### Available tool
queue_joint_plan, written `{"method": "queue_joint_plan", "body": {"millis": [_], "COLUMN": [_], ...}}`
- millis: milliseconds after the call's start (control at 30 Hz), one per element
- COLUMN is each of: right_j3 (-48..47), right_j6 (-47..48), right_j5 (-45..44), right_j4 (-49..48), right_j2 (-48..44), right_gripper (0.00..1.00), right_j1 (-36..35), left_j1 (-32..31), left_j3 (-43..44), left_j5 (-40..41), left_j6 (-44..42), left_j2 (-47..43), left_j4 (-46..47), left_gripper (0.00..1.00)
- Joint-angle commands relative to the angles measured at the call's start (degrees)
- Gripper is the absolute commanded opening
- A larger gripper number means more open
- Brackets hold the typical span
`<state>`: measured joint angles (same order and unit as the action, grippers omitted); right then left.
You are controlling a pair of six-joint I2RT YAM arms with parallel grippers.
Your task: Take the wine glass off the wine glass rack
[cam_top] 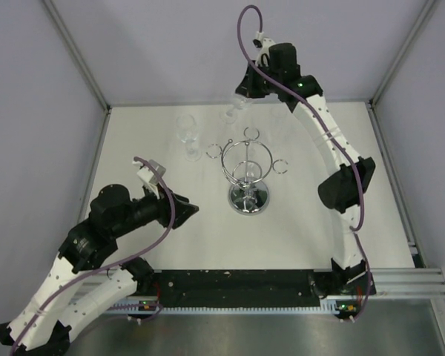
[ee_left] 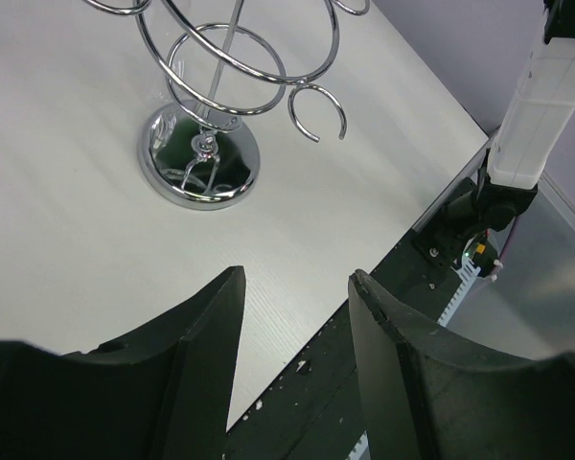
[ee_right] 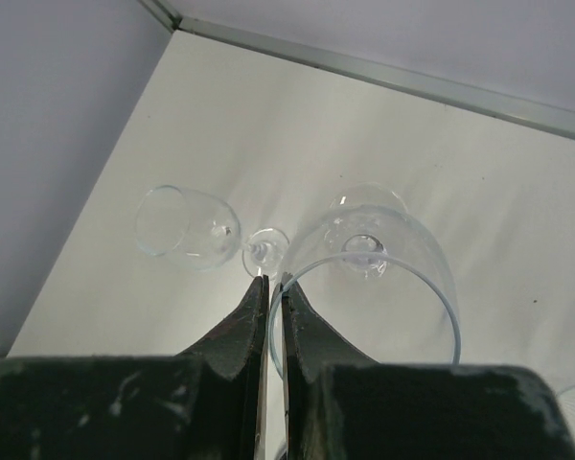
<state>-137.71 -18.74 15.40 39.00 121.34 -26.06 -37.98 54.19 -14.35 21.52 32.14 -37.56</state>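
Note:
Next, I release the wine glass, now upright at the table's far edge, from my right gripper on the white table (cam_top: pixel 255 142) just behind the chrome wine glass rack.
The chrome wine glass rack (cam_top: pixel 248 199) stands mid-table on its round mirrored base; it also shows in the left wrist view (ee_left: pixel 199 158), and no glass shows hanging on it. My right gripper (ee_right: pixel 273 280) is shut on the rim of an upright clear wine glass (ee_right: pixel 393 251), behind the rack at the far edge of the table (cam_top: pixel 232 110). I cannot tell if the glass touches the table. A second wine glass (ee_right: pixel 187 225) stands upright just left of it (cam_top: pixel 189 139). My left gripper (ee_left: pixel 292 287) is open and empty, near the table's front left (cam_top: pixel 189 210).
The white table (cam_top: pixel 319 245) is walled by grey panels at the back and sides. A black rail (cam_top: pixel 237 285) runs along the near edge. The right arm (cam_top: pixel 334 148) arches over the table's right side.

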Motion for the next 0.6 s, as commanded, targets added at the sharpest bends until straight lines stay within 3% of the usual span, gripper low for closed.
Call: {"method": "queue_joint_plan", "body": {"millis": [0,567], "right_j3": [-3.53,2.09], "right_j6": [2.83,7.84], "right_j5": [2.18,-4.76], "right_j4": [-5.26,-1.39], "right_j2": [0.39,2.59], "right_gripper": [0.0,0.0], "right_j1": [0.22,0.22], "left_j1": [0.1,0.1], "left_j3": [-0.67,-1.28], "left_j5": [-1.12,-0.77], "left_j6": [-1.39,-2.62], "left_j2": [0.55,1.79], "left_j4": [2.58,2.49], "left_gripper": [0.53,0.53]}}
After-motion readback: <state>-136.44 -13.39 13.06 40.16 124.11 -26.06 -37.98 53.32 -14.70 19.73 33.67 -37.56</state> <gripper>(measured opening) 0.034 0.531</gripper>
